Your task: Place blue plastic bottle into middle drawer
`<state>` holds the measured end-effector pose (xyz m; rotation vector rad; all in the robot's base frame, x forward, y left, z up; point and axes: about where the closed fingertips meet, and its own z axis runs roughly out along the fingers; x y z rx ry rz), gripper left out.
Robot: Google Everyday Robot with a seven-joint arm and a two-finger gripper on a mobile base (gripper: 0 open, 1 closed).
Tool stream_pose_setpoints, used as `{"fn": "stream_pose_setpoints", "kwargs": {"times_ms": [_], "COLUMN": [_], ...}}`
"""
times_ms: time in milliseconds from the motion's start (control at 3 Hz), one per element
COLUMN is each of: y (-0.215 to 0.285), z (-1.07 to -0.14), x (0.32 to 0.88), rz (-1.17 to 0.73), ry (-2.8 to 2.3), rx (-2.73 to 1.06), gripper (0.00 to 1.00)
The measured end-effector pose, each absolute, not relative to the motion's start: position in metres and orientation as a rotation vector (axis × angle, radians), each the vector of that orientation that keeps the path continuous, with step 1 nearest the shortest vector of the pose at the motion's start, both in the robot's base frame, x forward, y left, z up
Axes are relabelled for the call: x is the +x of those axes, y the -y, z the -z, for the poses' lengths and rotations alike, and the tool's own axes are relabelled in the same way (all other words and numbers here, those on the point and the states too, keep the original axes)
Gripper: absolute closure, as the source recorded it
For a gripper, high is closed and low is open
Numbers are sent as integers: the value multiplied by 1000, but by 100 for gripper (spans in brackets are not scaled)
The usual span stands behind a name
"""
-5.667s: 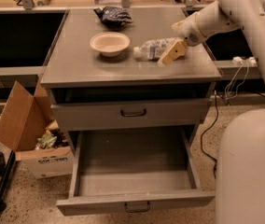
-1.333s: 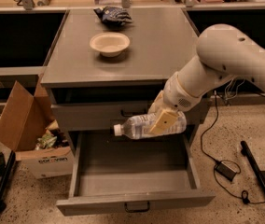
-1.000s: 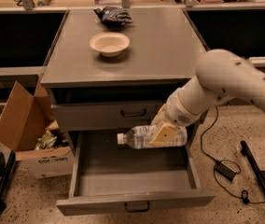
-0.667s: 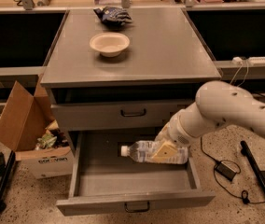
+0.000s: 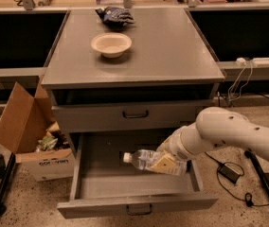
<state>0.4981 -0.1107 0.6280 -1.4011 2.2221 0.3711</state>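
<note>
The robot's gripper should release the blue plastic bottle on the middle drawer's flat bottom (image 5: 152, 167), nearer the drawer's side under the robot's arm.
The blue plastic bottle (image 5: 142, 160) lies on its side, white cap to the left, inside the open middle drawer (image 5: 101, 186), low over its flat bottom on the right. My gripper (image 5: 165, 164) is shut on the bottle's right end, its cream fingers (image 5: 164, 165) wrapped around it. The white arm reaches in from the right, over the drawer's right wall. I cannot tell whether the bottle touches the drawer floor.
A cream bowl (image 5: 111, 44) and a dark blue snack bag (image 5: 114, 16) sit on the cabinet top. The drawer above (image 5: 134, 115) is shut. An open cardboard box (image 5: 32, 131) stands on the floor at left. Cables lie on the floor at right.
The gripper has carried the bottle from the cabinet top, down past the drawer fronts and into the open drawer. It is lower now than a moment ago.
</note>
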Motion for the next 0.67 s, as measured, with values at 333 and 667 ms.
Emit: {"fn": "stream_pose_setpoints", "kwargs": {"times_ms": [333, 667], "y": [111, 115], "z": [-628, -607], "x": [498, 507], "rz": [-371, -341], "ry": [-2222, -2268], "rx": [-1401, -1350], "gripper": [100, 100]}}
